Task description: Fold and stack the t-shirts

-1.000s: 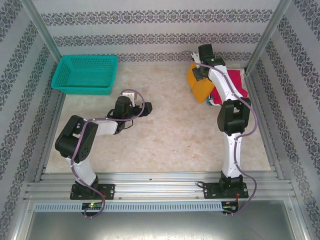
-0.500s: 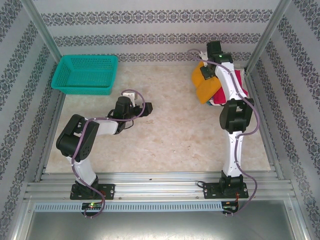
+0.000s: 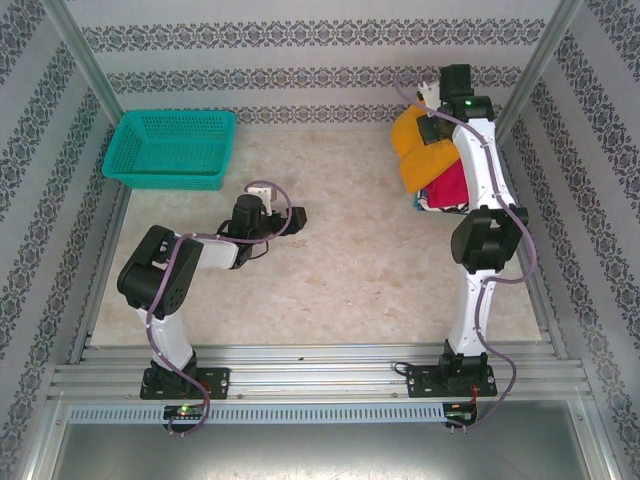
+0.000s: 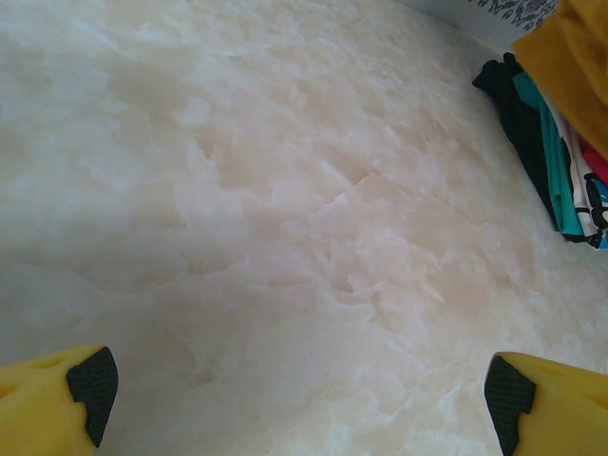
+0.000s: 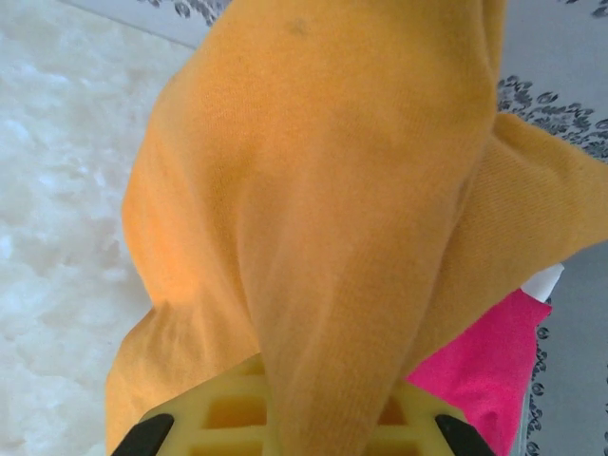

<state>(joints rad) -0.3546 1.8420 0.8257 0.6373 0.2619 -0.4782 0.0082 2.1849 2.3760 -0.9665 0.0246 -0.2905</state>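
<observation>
My right gripper will release the mustard-orange t-shirt so it is flat on top of the crimson-red shirt (image 3: 453,160) on the pile.
My right gripper (image 3: 434,118) is at the back right corner, shut on the mustard-orange t-shirt (image 3: 415,152), which hangs bunched from it over the pile. In the right wrist view a fold of that shirt (image 5: 323,190) runs down between the fingers of the gripper (image 5: 296,432). The crimson-red shirt (image 3: 451,184) lies underneath, and its cloth (image 5: 484,366) shows beside the orange one. My left gripper (image 3: 296,215) rests mid-table, open over bare marble (image 4: 294,389). From there I see the pile's edge with dark cloth (image 4: 518,114) and teal print (image 4: 559,185).
A teal mesh basket (image 3: 170,148) stands at the back left. Patterned walls and metal posts close in the table; the right post (image 3: 520,90) is close to my right arm. Marble tabletop (image 3: 350,260) stretches between the arms.
My right arm has swung toward the back right corner, carrying the mustard-orange shirt with it and covering more of the crimson shirt. The left arm has stayed put.
</observation>
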